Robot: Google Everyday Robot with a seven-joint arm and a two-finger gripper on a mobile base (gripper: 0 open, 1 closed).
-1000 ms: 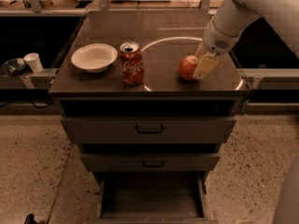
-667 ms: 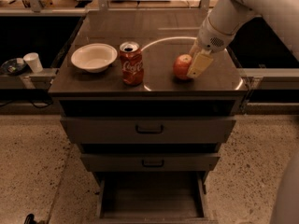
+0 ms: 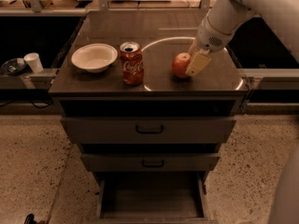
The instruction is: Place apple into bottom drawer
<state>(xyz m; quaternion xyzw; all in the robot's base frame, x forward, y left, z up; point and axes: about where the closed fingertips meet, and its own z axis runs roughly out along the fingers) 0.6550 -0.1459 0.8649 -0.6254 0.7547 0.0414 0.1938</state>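
The gripper's fingers sit at the apple's edge, so the robot should open them, reach farther over the apple and close around its middle (image 3: 180, 65) before carrying it to the bottom drawer.
The apple (image 3: 179, 65), red-orange and round, is on the cabinet top (image 3: 159, 85), right of centre. My gripper (image 3: 191, 65) comes down from the upper right on a white arm and is beside the apple, not yet gripping it; one tan finger (image 3: 198, 63) shows on the apple's right side and the other is hidden behind it. The apple looks to be at or just above the top surface. The bottom drawer (image 3: 152, 197) stands pulled open at the foot of the cabinet, and its flat floor is bare.
A red Coca-Cola can (image 3: 132, 63) stands left of the apple and a white bowl (image 3: 94, 57) further left. Two closed drawers with dark handles (image 3: 149, 129) sit above the open one. A paper cup (image 3: 33, 61) stands on a side ledge at left.
The gripper has pushed the apple a little to the left, toward the can. The can, bowl and drawers have not moved.
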